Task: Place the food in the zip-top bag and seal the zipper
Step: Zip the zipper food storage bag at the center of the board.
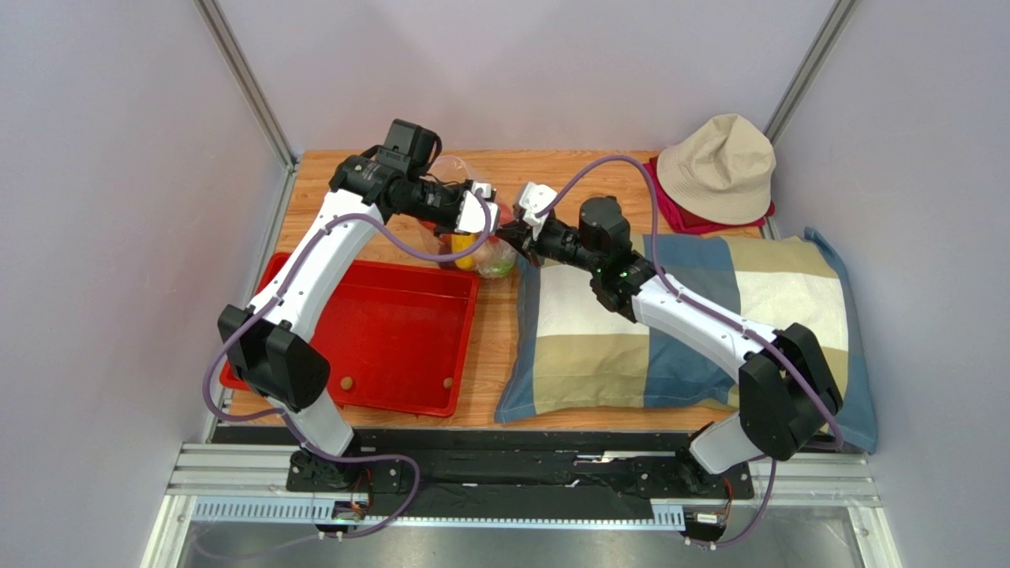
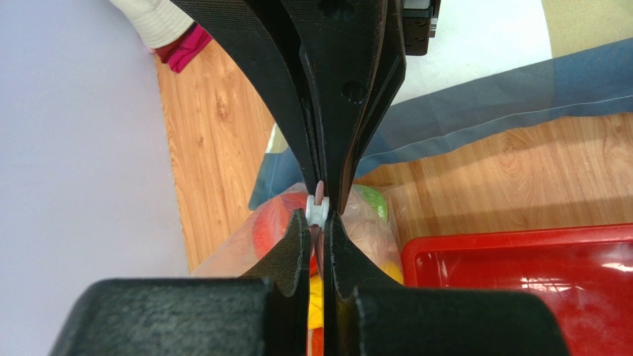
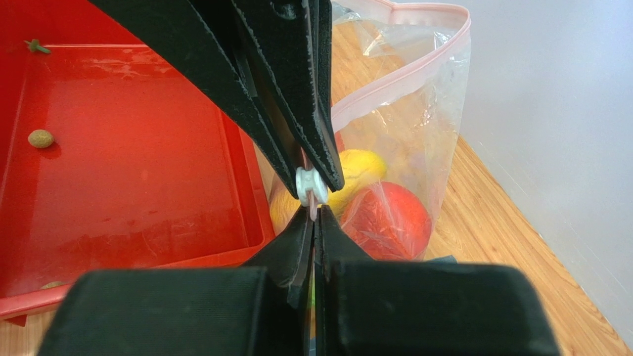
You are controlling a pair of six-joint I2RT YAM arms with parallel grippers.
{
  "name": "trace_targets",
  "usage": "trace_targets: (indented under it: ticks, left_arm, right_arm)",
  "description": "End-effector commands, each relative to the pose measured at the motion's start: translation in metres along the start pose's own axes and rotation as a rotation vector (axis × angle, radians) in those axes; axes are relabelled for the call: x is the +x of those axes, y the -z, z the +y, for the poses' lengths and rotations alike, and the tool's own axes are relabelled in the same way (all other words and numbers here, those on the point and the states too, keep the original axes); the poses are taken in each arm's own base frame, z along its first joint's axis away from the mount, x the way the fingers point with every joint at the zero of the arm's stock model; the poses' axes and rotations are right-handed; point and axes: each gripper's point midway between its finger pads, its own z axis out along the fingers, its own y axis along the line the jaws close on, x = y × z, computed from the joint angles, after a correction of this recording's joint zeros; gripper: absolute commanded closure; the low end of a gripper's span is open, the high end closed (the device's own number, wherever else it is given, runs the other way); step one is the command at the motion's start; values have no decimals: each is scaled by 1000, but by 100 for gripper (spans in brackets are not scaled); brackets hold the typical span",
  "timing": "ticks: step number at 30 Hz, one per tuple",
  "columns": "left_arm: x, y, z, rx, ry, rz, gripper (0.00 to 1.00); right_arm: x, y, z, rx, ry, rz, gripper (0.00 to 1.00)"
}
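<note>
The robot's left gripper will release the white slider just inside the far rim of the red tray (image 1: 357, 275).
The zip-top bag (image 1: 496, 263) stands upright between the red tray and the pillow, with the food inside. In the right wrist view I see a yellow piece (image 3: 358, 167) and a red-orange fruit (image 3: 390, 219) through the bag (image 3: 427, 133). Its pink zipper (image 3: 401, 83) stands partly open behind. A green piece (image 2: 376, 202) shows in the left wrist view. My left gripper (image 2: 319, 222) and right gripper (image 3: 313, 216) meet tip to tip above the bag. Both are shut on the zipper strip, on either side of a white slider (image 3: 310, 185).
The red tray (image 1: 379, 331) lies left of the bag and holds a few small bits (image 3: 41, 139). A checked pillow (image 1: 711, 320) fills the right side of the table. A beige hat (image 1: 717, 166) lies on pink cloth at the back right. Walls close in at the back and sides.
</note>
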Motion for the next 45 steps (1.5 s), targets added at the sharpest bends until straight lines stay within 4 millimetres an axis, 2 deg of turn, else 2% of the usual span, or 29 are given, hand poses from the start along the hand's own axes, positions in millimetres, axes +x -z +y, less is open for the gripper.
trace_targets:
  ticks: [1, 7, 13, 24, 28, 31, 39, 45]
  left_arm:
    - [13, 12, 8, -18, -13, 46, 99]
    - [42, 24, 14, -43, 31, 136, 99]
    - [57, 40, 17, -76, 50, 189, 99]
    - [100, 93, 29, -194, 105, 330, 98]
    - [116, 112, 38, -249, 106, 382, 98]
    - [126, 129, 52, -309, 95, 420, 98]
    - [153, 152, 62, -370, 118, 495, 98]
    - [169, 170, 80, -443, 149, 523, 99]
  right_arm:
    - [-30, 10, -8, 41, 61, -82, 100]
    - [-25, 16, -10, 61, 59, -74, 100]
    - [-22, 20, -16, 79, 48, -66, 100]
    - [-15, 33, -37, 172, 38, -42, 100]
    - [-14, 37, -43, 199, 38, -33, 100]
    - [-12, 39, -48, 216, 36, -26, 100]
    - [-8, 44, -73, 293, 34, -18, 100]
    - [-8, 41, -87, 310, 36, -23, 100]
